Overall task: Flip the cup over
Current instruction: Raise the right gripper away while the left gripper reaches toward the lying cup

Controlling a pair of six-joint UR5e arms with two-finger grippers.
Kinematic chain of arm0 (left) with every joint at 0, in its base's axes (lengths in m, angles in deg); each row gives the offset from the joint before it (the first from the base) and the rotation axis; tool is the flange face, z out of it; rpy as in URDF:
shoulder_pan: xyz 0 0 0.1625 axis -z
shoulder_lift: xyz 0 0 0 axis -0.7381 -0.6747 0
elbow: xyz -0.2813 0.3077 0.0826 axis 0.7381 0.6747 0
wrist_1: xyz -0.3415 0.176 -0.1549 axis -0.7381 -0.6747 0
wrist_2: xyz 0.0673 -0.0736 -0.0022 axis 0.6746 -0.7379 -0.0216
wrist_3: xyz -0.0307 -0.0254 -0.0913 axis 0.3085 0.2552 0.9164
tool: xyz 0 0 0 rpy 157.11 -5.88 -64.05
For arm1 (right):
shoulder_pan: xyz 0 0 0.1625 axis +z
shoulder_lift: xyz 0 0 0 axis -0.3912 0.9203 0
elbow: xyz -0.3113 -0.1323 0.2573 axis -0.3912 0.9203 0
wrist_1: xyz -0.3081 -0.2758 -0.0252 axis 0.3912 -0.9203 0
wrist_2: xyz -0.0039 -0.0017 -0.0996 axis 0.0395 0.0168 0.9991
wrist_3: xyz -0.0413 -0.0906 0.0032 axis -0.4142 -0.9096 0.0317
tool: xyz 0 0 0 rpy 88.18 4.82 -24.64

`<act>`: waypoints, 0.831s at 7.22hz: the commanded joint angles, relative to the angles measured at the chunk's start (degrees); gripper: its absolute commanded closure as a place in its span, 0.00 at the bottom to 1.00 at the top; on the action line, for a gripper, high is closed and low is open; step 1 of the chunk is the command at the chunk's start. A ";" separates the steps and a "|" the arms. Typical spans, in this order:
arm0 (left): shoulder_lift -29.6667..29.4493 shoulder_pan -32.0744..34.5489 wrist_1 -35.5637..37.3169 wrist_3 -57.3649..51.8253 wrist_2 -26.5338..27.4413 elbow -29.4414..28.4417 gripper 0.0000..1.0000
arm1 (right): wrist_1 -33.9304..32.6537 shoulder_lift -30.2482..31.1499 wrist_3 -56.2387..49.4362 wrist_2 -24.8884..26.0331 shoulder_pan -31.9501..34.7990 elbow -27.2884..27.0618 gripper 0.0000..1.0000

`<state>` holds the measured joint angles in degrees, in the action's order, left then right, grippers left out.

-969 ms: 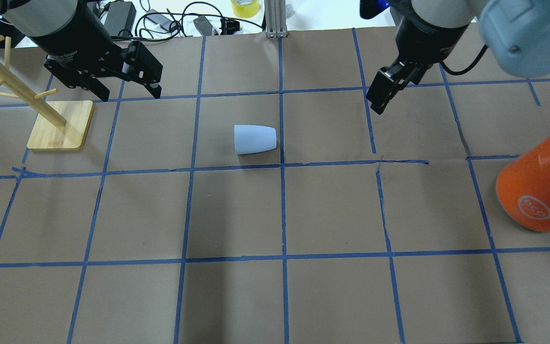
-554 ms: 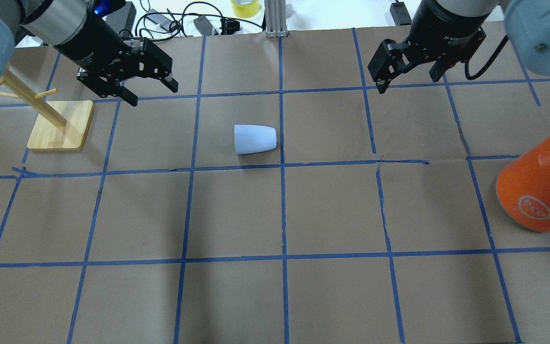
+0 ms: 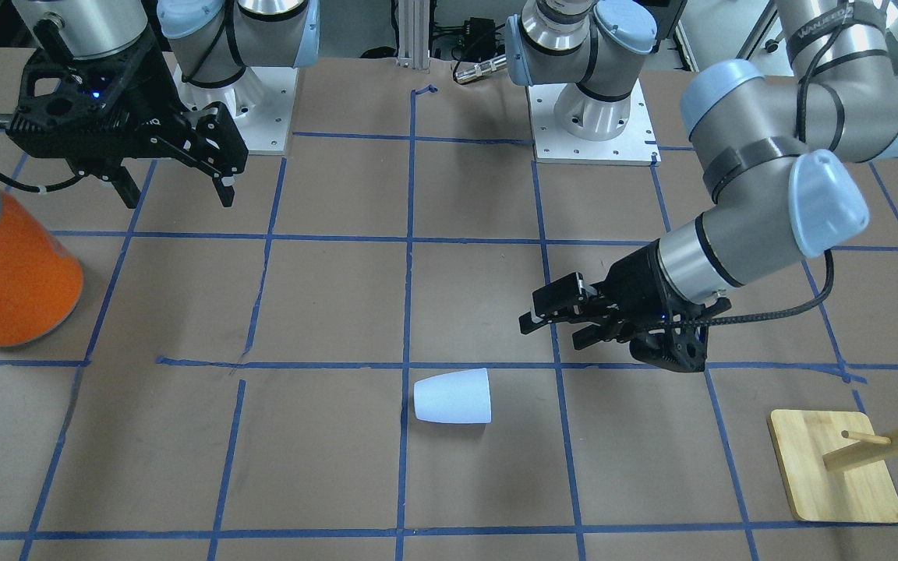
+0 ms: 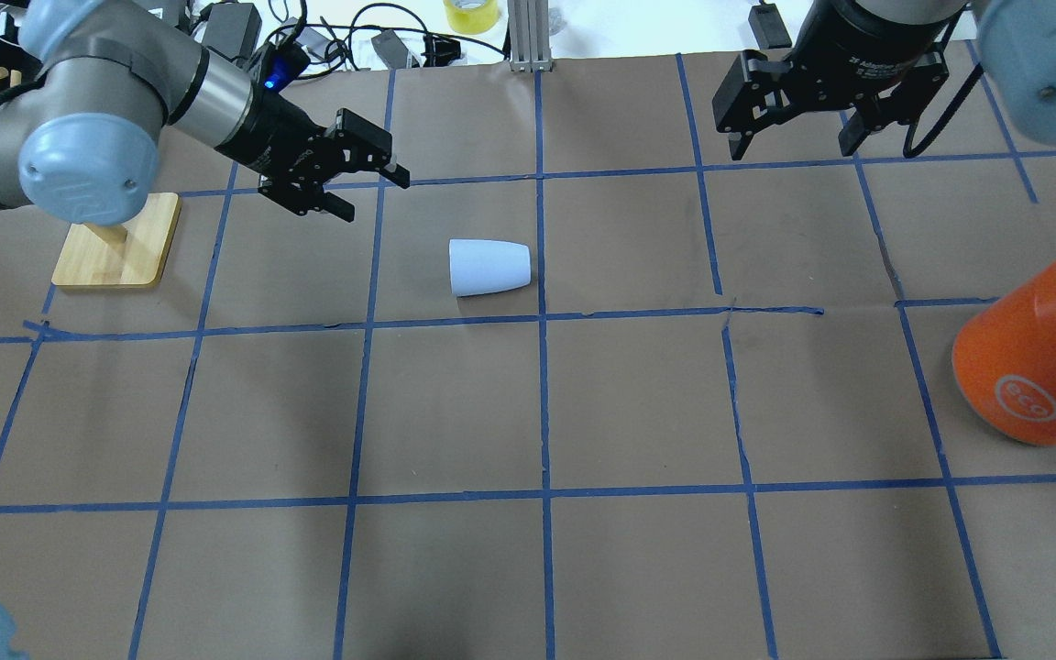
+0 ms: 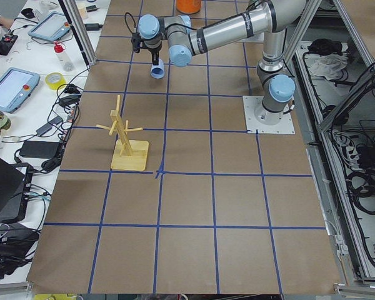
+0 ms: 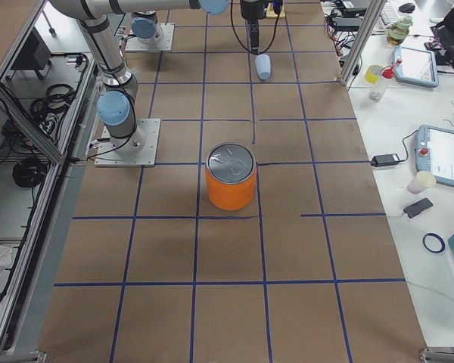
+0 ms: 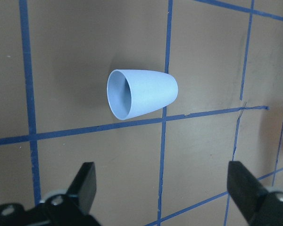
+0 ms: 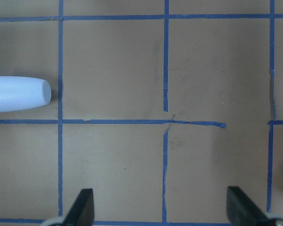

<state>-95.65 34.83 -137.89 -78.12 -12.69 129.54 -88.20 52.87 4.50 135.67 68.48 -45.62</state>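
Observation:
Next, the robot's left gripper should move to the upper side of the cup's rim [image 3: 489, 389] [image 7: 130, 95] and close there, with one finger inside the cup's opening.
The cup [image 4: 489, 267] is a small pale blue-white tumbler lying on its side near the table's middle, its open mouth toward the overhead view's left. It also shows in the front view [image 3: 453, 396], the left wrist view [image 7: 141, 93] and the right wrist view [image 8: 20, 93]. My left gripper [image 4: 372, 195] is open and empty. It hangs tilted, above and to the left of the cup, apart from it [image 3: 554, 333]. My right gripper [image 4: 792, 147] is open and empty, high over the far right of the table [image 3: 178, 199], well away from the cup.
A large orange can [image 4: 1028, 357] with a silver top stands at the right edge [image 3: 5, 273]. A wooden peg stand [image 4: 115, 240] [image 3: 831, 467] sits at the left, behind my left arm. Cables [image 4: 326, 37] and a tape roll [image 4: 470, 14] lie past the far edge.
My left gripper has swung right toward the cup and tilted over. My right gripper has turned and drawn back toward the far edge. The cup has not moved.

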 commanded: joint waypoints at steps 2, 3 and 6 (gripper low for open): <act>-7.64 -0.04 5.90 -1.15 -5.38 1.17 0.00 | 0.04 0.22 0.24 0.02 -0.10 0.00 0.00; -10.18 -0.04 6.98 -1.32 -10.36 1.00 0.00 | 0.04 0.22 0.24 0.02 -0.10 0.00 0.00; -15.47 0.05 14.62 -0.71 -11.73 2.83 0.00 | 0.74 0.40 0.33 2.03 -0.10 0.00 0.00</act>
<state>-109.33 34.84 -125.88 -79.00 -24.03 131.41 -87.95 53.17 4.72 136.21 68.38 -45.62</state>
